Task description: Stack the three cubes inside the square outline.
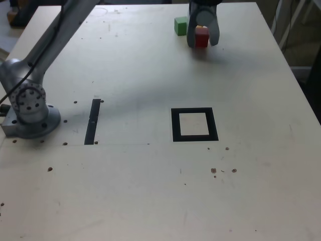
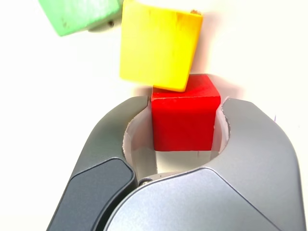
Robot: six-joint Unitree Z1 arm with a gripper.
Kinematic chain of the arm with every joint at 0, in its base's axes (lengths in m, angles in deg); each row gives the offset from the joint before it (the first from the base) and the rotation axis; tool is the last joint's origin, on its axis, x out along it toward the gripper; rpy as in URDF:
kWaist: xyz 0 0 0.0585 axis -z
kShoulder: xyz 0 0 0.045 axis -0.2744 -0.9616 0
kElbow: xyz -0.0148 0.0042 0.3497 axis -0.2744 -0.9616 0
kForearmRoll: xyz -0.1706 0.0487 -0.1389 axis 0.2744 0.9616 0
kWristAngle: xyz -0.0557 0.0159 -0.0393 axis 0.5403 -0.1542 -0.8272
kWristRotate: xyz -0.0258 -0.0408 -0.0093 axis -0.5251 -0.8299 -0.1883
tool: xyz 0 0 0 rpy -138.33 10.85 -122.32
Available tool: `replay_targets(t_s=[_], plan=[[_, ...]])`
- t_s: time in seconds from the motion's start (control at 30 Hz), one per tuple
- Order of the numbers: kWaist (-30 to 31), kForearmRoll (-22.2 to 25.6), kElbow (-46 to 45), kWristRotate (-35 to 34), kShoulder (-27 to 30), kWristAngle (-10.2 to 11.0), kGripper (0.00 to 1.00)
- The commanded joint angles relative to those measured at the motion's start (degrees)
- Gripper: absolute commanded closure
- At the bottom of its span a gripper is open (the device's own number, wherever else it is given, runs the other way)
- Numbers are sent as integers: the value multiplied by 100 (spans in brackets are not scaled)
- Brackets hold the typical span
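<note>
Next, I let go of the red cube with my gripper on the bare tabletop in the middle of the black square outline (image 1: 193, 125).
My gripper (image 1: 202, 42) is at the far side of the table, its jaws closed on the two sides of the red cube (image 1: 201, 36), which rests on the table. In the wrist view the red cube (image 2: 183, 118) fills the gap between the grey fingers (image 2: 250, 139). Just beyond it the yellow cube (image 2: 159, 45) touches its far face; in the exterior view the gripper mostly hides it. The green cube (image 1: 180, 25) (image 2: 79, 14) stands a little to the exterior view's left. The square outline (image 1: 175, 125) lies nearer the camera with nothing inside it.
The arm's base (image 1: 30, 108) stands at the exterior view's left, and its link reaches across the far left of the table. A thin black strip (image 1: 93, 120) lies between the base and the outline. The table's far edge is near the cubes.
</note>
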Motion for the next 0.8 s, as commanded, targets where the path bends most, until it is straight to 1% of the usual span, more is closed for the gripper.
replay_targets(t_s=[0.0,0.2,0.33,0.4,0.6,0.7,0.77], plan=[[136,77,-85,-53,323,23,66],[605,158,-729,-300,1247,15,66],[978,145,-1431,-556,1816,-35,66],[1216,94,-1872,-746,2077,-27,66],[2188,-303,-3170,-1647,2726,68,66],[2695,-483,-3661,-2154,2957,-5,66],[2989,-551,-3909,-2476,3049,-99,66]])
